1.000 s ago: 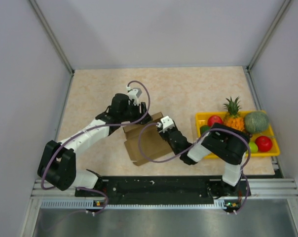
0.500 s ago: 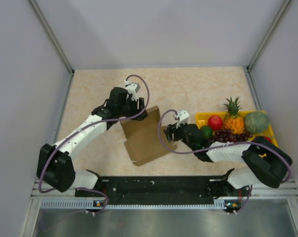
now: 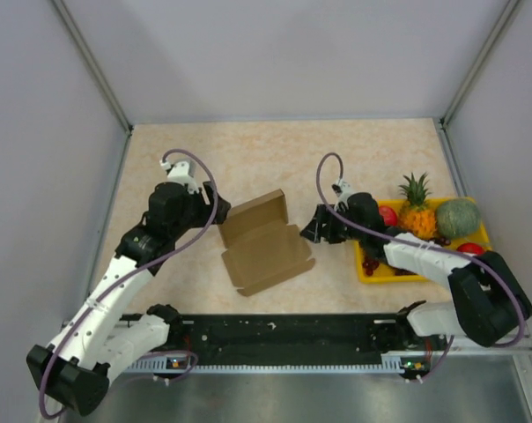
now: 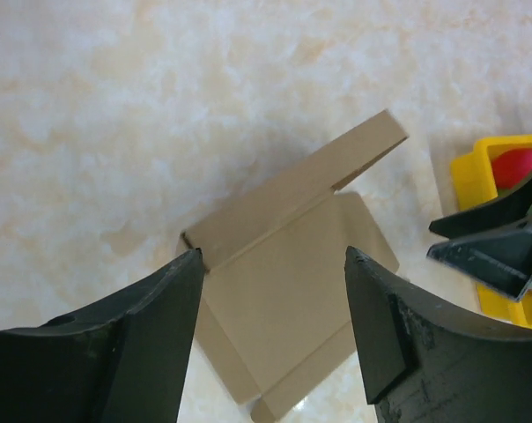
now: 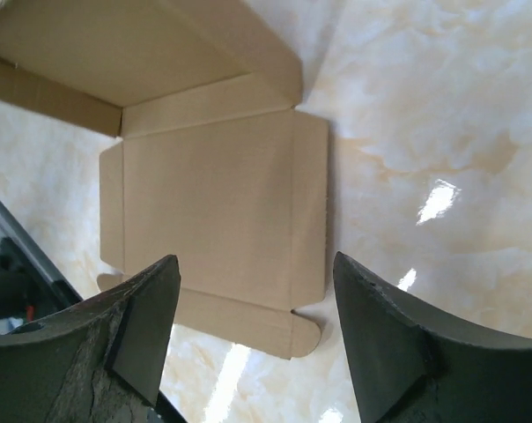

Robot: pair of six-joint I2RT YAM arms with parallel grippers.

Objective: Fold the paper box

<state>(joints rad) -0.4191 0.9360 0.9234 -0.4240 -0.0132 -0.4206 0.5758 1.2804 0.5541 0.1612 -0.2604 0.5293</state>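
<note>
My right gripper should go next to the paper box's near flap and close on the flap's end (image 3: 312, 262) (image 5: 304, 337) nearest the yellow fruit tray.
The paper box (image 3: 266, 245) is a brown cardboard sheet lying mostly flat at the table's middle, with its far panel (image 3: 251, 214) tilted up. It shows in the left wrist view (image 4: 284, 282) and the right wrist view (image 5: 213, 203). My left gripper (image 3: 210, 214) is open and empty, just left of the box and apart from it (image 4: 273, 256). My right gripper (image 3: 312, 227) is open and empty, just right of the box (image 5: 253, 260). Neither gripper touches the cardboard.
A yellow fruit tray (image 3: 372, 276) stands at the right with a pineapple (image 3: 416, 210), a melon (image 3: 458, 218) and red fruit (image 3: 471, 250). My right forearm lies over its left end. Grey walls enclose the table; the arms' base rail runs along the near edge.
Both grippers have let go of the box and pulled away, the left one to the left, the right one to the right. The box's raised panel has dropped lower.
</note>
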